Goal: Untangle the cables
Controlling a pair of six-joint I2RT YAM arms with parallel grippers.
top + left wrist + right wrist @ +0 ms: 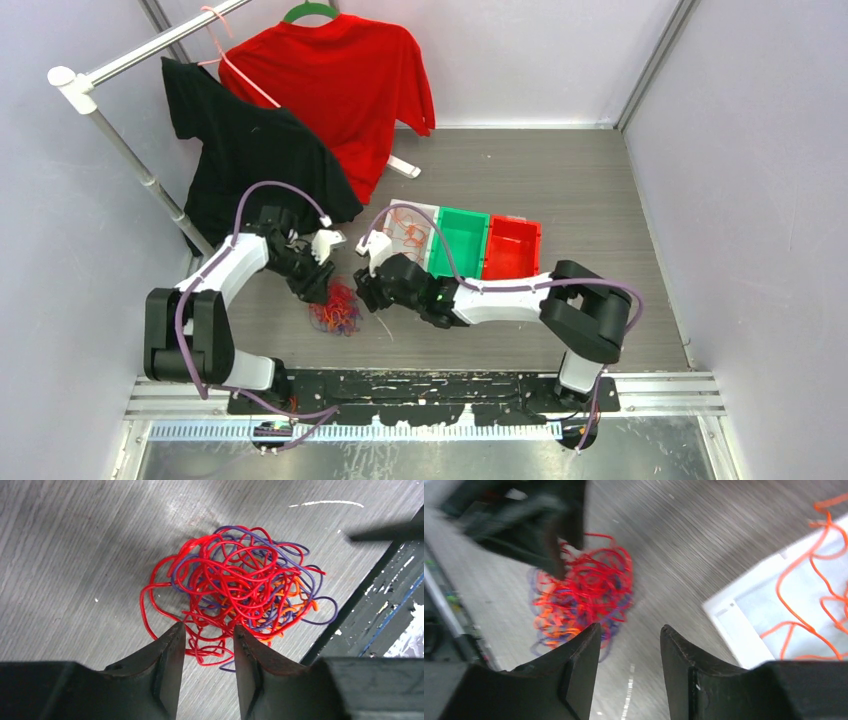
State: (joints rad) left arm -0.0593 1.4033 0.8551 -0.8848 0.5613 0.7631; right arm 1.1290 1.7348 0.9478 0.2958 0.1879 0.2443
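Observation:
I should move my right gripper's fingers over from beside the tangle, where they are now, and pinch the orange cables [555, 624] before my left gripper pulls at the red loops.
The cables [337, 309] lie as a fist-sized tangle of red, orange and purple wire [235, 587] on the grey table, between the two arms. My left gripper [209, 630] hangs just above the tangle's near edge, open, a few red loops showing between its fingers but not pinched. My right gripper [630, 630] is open and empty, to the right of the tangle [579, 592], with bare table between its fingers. In the right wrist view the left gripper's dark fingers [551, 525] stand over the tangle. Loose orange cables [819, 580] lie in the white bin [408, 228].
A green bin [458, 242] and a red bin [512, 248] stand next to the white one, behind the right arm. A black shirt [255, 150] and a red shirt [340, 80] hang on a rail at the back left. A strip of bare table separates the black base plate [380, 605] from the tangle.

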